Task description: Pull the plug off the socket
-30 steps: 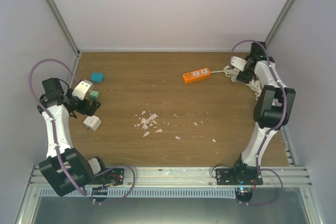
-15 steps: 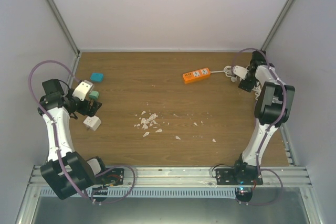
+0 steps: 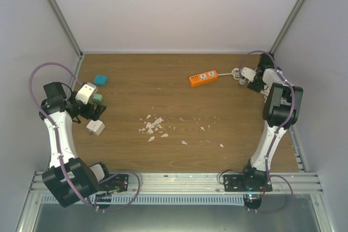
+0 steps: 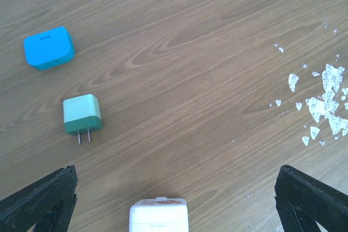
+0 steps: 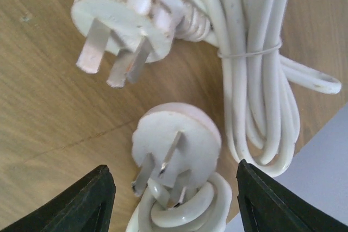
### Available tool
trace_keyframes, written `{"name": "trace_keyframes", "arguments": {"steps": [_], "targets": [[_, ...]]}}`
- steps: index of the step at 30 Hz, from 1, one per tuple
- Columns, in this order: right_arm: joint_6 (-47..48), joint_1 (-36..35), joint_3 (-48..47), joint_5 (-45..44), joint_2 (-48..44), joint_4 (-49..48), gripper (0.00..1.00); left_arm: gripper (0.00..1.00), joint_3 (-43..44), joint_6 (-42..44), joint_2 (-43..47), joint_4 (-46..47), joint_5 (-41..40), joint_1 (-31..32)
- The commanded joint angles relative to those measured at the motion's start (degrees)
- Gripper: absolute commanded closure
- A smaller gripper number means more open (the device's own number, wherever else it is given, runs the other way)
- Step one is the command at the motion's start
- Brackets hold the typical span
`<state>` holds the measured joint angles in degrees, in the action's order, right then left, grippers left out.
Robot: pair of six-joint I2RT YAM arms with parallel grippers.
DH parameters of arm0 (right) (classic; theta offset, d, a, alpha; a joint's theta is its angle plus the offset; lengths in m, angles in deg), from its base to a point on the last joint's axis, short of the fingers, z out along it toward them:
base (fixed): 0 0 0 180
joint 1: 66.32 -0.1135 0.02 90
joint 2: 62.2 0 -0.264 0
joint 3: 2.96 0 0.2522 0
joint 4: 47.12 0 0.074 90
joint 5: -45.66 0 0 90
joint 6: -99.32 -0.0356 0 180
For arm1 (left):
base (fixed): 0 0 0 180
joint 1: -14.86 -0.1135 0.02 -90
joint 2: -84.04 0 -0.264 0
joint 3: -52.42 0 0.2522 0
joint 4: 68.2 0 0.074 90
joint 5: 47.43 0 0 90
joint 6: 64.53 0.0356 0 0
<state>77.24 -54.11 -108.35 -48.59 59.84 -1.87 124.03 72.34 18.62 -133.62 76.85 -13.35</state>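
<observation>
The lower plug crowds the tied coil; I'll draw its round head (image 5: 176, 139) toward the table's open middle with my right gripper.
The orange power strip (image 3: 203, 77) lies at the back right of the table; from above I see no plug standing in it. Its white cable (image 3: 237, 73) runs right to a tied coil (image 5: 255, 69). Two loose white three-pin plugs lie on the wood in the right wrist view, one at the top (image 5: 130, 17) and one lower (image 5: 176, 139). My right gripper (image 5: 174, 188) is open and empty, with the lower plug between its fingers; it also shows in the top view (image 3: 253, 77). My left gripper (image 3: 93, 110) is open and empty at the far left.
A white adapter (image 4: 159, 215) lies between my left fingers (image 4: 38, 205), with a green-and-white adapter (image 4: 81, 115) and a blue one (image 4: 49, 48) beyond it. White crumbs (image 3: 153, 126) are scattered mid-table. The right wall stands close to the cable coil.
My right wrist has come down over the plugs and cable. The left arm has barely moved.
</observation>
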Motion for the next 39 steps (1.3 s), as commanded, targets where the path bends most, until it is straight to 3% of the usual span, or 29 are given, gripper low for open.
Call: {"name": "trace_keyframes", "arguments": {"steps": [1, 9, 15, 22, 33, 35, 37, 39], "targets": [[-0.79, -0.25, -1.85, -0.26, 1.56, -1.72, 0.42, 0.01, 0.71, -0.69, -0.13, 1.04, 1.74, 0.61], [-0.49, -0.70, 0.46, 1.50, -0.93, 0.70, 0.65, 0.01, 0.49, -1.28, -0.31, 0.93, 2.11, 0.69], [2.66, -0.72, 8.55, 2.69, -7.36, -0.26, 0.74, 0.01, 0.73, -1.50, -0.64, 1.20, 2.24, 0.94], [2.26, -1.02, 9.40, 6.09, -9.66, 3.78, 0.86, 0.01, 0.69, -1.57, -0.81, 1.14, 2.11, 1.22], [5.72, -3.53, 17.47, 9.18, -16.82, 8.03, 0.87, 0.01, 0.91, -1.67, -0.69, 1.23, 2.31, 1.39], [5.01, -4.22, 18.79, 8.90, -18.38, 6.46, 0.75, 0.01, 1.03, -1.67, -0.85, 1.15, 2.52, 1.40], [4.63, -4.27, 18.53, 9.79, -19.37, 6.05, 0.43, 0.01, 1.12, -1.66, -0.93, 1.03, 2.54, 1.49], [4.15, -4.23, 18.07, 9.52, -19.95, 5.01, 0.24, 0.01, 1.28, -1.67, -0.85, 0.91, 2.46, 1.47]]}}
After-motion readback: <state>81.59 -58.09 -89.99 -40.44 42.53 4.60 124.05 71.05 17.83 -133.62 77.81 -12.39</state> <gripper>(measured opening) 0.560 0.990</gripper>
